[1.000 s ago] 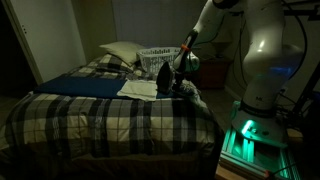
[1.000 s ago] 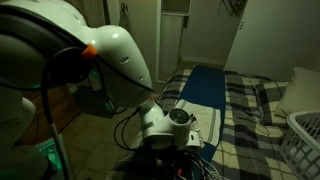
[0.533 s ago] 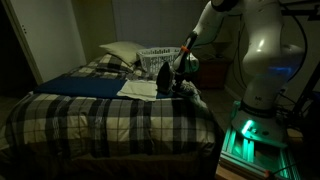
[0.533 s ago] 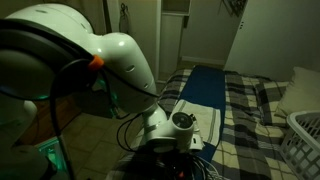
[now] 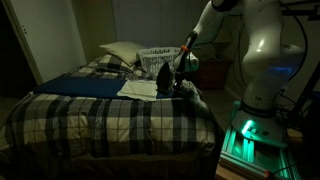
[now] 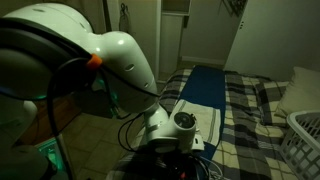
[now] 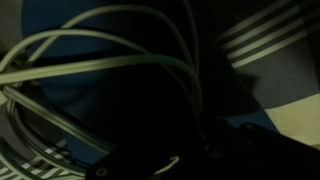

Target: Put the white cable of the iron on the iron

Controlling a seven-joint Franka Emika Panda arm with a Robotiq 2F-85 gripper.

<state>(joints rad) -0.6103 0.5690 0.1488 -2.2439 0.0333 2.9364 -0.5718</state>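
Observation:
Next, my gripper will lift the white cable up from the blue cloth beside the dark iron (image 5: 164, 82).
The room is dark. The small dark iron (image 5: 164, 69) stands on the plaid bed in front of the laundry basket. My gripper (image 5: 181, 76) is low over the bed just beside it, and in an exterior view it is under the big arm (image 6: 178, 124). Pale loops of the white cable (image 7: 130, 60) curve across the wrist view and run into the black area where my fingers are. The gripper is shut. Darkness hides whether the cable sits between the fingers.
A white lattice laundry basket (image 5: 155, 54) (image 6: 306, 136) stands at the head of the bed beside a pillow (image 5: 121, 50). A folded white cloth (image 5: 139, 88) and a blue cloth (image 5: 85, 84) lie on the plaid cover. The robot's base (image 5: 258, 125) stands by the bed.
The gripper has closed from open to shut over the cable loops. The arm shifted slightly near the bed's edge. Iron, cloths and basket have not moved.

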